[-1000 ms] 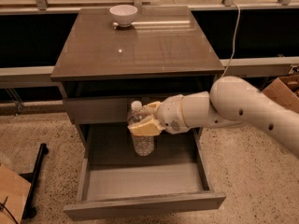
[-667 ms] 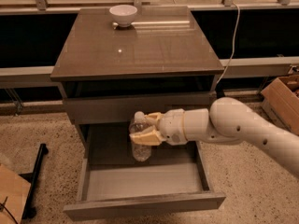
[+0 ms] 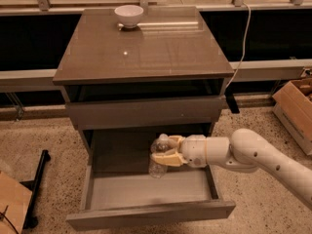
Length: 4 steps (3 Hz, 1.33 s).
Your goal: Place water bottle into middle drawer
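I will use my gripper to set the water bottle down on the middle drawer's grey bottom, nearer its front panel [image 3: 170, 189].
The middle drawer [image 3: 146, 191] is pulled open below the cabinet's top drawer, its pale grey floor showing. My gripper [image 3: 165, 151] reaches in from the right on a white arm and is shut on the water bottle [image 3: 158, 156], a small clear bottle with a white cap. The bottle stands roughly upright inside the drawer's back part, its base low near the drawer floor. I cannot tell whether the base touches the floor.
A white bowl [image 3: 129, 15] sits at the back of the cabinet top [image 3: 146, 48]. The top drawer [image 3: 146, 111] is shut. A cardboard box [image 3: 296, 108] stands at the right, another [image 3: 12, 206] at the lower left. A black stand foot [image 3: 36, 184] lies on the floor.
My arm has lowered and reached further into the drawer, carrying the bottle down and slightly deeper toward the drawer floor.
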Motion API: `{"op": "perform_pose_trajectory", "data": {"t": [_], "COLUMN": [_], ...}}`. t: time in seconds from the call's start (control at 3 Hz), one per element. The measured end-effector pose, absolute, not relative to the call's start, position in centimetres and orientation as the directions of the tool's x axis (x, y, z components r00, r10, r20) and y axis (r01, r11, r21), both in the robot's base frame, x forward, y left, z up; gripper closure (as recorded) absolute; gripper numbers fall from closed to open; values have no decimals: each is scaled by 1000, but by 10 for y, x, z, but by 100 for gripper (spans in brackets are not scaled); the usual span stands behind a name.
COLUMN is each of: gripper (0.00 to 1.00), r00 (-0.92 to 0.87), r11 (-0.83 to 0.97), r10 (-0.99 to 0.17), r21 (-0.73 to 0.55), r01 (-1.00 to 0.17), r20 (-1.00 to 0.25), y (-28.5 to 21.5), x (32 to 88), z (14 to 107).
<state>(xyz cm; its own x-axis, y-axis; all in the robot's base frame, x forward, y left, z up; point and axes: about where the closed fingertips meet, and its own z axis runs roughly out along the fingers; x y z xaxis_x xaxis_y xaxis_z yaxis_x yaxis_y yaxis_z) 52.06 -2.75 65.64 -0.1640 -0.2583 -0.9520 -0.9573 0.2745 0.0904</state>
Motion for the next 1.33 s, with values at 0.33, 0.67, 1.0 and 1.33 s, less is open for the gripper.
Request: {"op": "perform_pose_trajectory", "data": {"t": [0.33,0.67,1.0,1.33], "gripper": [100,100,100,100], "r00": [-175,-127,-68,-45], "r11": [277,304,328,354], "r10": [-262,-272,-258,-242], "r21": [100,40,-22,-45], "r01": [-956,-952,-944,-934], "r20": [-949,-954,-964,-969], "y": [-24,-28,-38,-51], "x": [520,528,540,552], "z": [649,642,622,596]}}
